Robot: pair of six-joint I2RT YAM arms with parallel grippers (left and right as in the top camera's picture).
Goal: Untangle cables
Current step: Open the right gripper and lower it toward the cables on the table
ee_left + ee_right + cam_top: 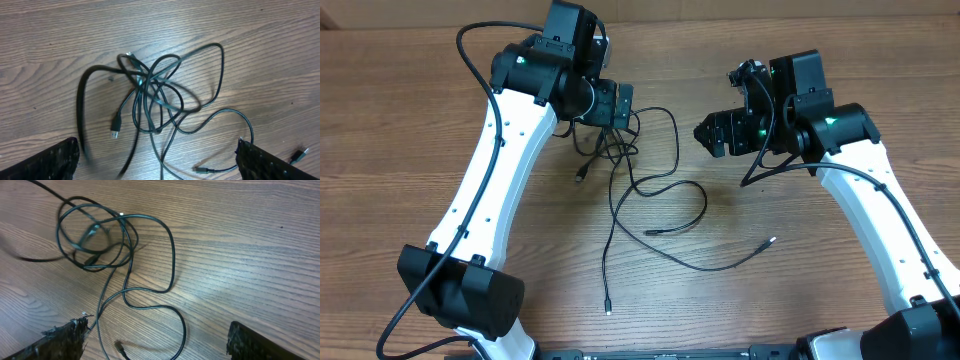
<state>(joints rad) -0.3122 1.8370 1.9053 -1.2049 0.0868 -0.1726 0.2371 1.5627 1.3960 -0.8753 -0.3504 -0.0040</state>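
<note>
The outer side of the black cable's loop [676, 139] [173, 257] bulges from the knotted tangle toward my right gripper. This gripper should close on it next.
Several thin black cables lie on the wooden table. Their knotted tangle [608, 148] sits at the upper middle, and loose loops [670, 195] trail toward the front. Plug ends lie at the left of the tangle [582, 175], the middle [650, 232], the front [608, 310] and the right [772, 240]. My left gripper [618, 108] hovers just behind the tangle, open and empty. In the left wrist view the tangle [150, 90] lies ahead of the open jaws [157, 162]. My right gripper [712, 133] is open and empty to the right of the tangle. The right wrist view shows the tangle [95, 235] far left and a loop [170, 270] ahead of the jaws [160, 342].
A thicker blurred black wire [80, 110] curves down the left of the left wrist view, close to the camera. The wooden table [820, 290] extends around the cables. The two white arms flank the cables on the left [485, 180] and right [880, 220].
</note>
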